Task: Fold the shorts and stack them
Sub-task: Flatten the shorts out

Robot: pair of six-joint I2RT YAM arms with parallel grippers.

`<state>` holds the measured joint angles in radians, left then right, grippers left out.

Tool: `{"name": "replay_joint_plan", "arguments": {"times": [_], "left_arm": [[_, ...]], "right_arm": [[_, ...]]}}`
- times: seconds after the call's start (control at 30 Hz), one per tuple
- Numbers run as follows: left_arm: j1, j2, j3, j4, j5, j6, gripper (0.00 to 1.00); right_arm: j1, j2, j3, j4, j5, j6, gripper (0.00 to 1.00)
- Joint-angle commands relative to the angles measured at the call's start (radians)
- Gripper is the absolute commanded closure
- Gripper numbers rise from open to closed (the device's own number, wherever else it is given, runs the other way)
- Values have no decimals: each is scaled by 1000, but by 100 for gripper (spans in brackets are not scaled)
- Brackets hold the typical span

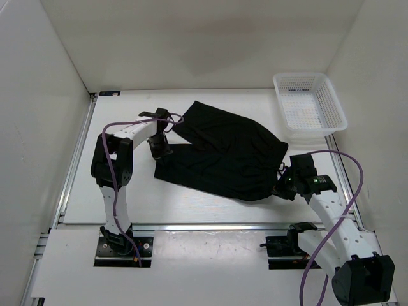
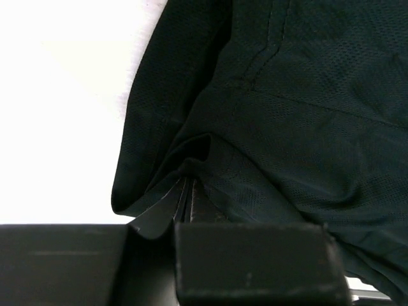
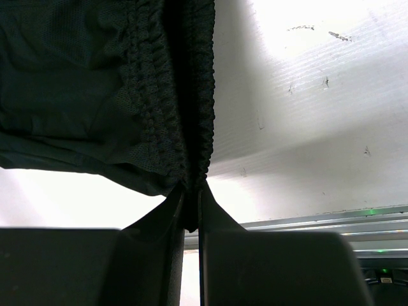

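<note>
I need to lift the near corner of the waistband with my right gripper and let it drop on the bare white table [image 1: 269,219] [image 3: 260,217] next to the metal rail. The near leg of the shorts isn't spread out on the table yet.
The black shorts [image 1: 223,150] lie spread across the middle of the white table, legs toward the left, waistband toward the right. My left gripper [image 1: 160,148] sits at the left leg hem, its jaws shut on a pinch of the fabric; in the left wrist view the shorts [image 2: 299,121] fill the frame above the left gripper [image 2: 187,182]. My right gripper [image 1: 284,180] is at the waistband's near right corner. In the right wrist view the right gripper [image 3: 192,191] is shut on the gathered elastic waistband [image 3: 172,95], which hangs lifted above the table.
A white mesh basket [image 1: 308,107] stands at the back right corner. White walls enclose the table on the left, back and right. A metal rail [image 1: 204,225] runs along the near edge in front of the arm bases.
</note>
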<state>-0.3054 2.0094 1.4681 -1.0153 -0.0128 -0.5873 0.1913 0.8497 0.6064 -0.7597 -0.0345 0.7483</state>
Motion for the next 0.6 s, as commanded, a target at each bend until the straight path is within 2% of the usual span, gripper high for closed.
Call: {"name": "replay_joint_plan", "arguments": {"times": [0.0,0.13,0.33,0.37,0.4,0.5,0.53,0.57], "left_arm": [[-6,8,23,17,-36,1,90],[-6,-1,23,7,-59,1,90],[-6,-103,14,-2,-95,-9,90],[-6,-103,14,-2,-84,-9,84],[3,-103,14,-2,-61,3,75],[3,-90,23,7,-43,24,37],[3,-62,23,7,-30,24,33],[3,-51,23,17,-9,33,33]], "right_arm": [[5,0,12,8,8,-17,100],[5,0,12,8,8,-17,100],[5,-9,12,8,8,-17,100],[5,-9,12,8,8,-17,100],[5,-9,12,8,8,-17,100],[5,-9,12,8,8,-17,100],[5,-9,12,8,8,-17,100],[5,-9,12,8,8,-17,100]]}}
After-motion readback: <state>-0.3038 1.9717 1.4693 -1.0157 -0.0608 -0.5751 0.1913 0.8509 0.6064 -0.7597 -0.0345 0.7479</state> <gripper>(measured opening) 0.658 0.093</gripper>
